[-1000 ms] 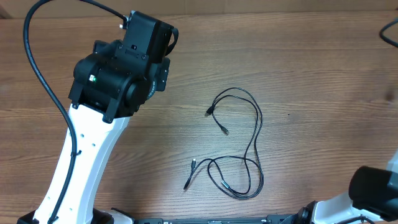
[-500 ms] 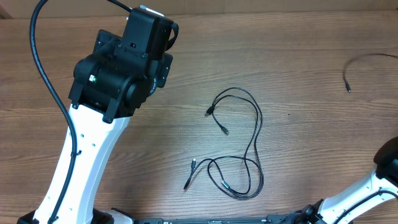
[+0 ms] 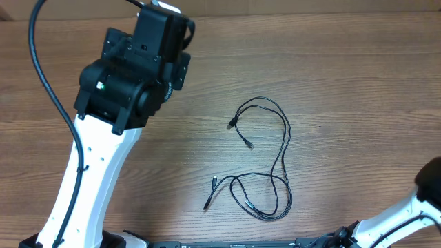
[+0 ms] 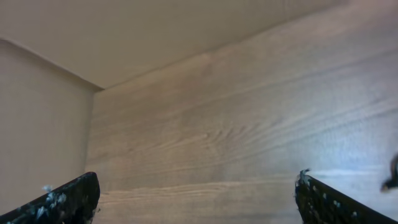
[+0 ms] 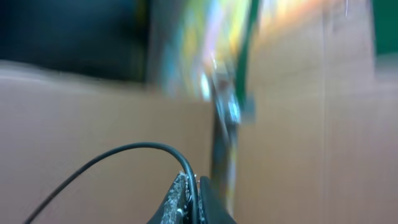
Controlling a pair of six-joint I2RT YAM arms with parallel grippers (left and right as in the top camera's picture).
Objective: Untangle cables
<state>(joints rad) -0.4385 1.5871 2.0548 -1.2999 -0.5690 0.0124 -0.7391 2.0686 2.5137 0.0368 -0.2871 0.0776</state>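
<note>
My right gripper needs to release its thin black cable on the bare wood (image 3: 413, 111) close to its own arm, away from the looped cables.
Thin black cables (image 3: 286, 135) lie looped on the wooden table at the middle of the overhead view. Their lower part forms a small tangle (image 3: 265, 196), and silver-tipped plugs (image 3: 231, 124) point different ways. In the right wrist view my right gripper (image 5: 194, 186) is shut on another thin black cable (image 5: 124, 150), which arcs away to the left; the background there is blurred. In the overhead view only a part of the right arm (image 3: 431, 184) shows, at the bottom right edge. My left gripper (image 4: 196, 190) is open and empty above bare wood, far left of the cables.
The left arm's black body (image 3: 134, 65) and white link stand over the table's left side. A thick black arm wire (image 3: 43, 76) loops at the far left. The table's far edge meets a beige wall (image 4: 155, 31).
The cable end seen at the overhead view's right edge half a second ago is out of view now. The right arm has shifted at the bottom right. The left arm has edged slightly up and left.
</note>
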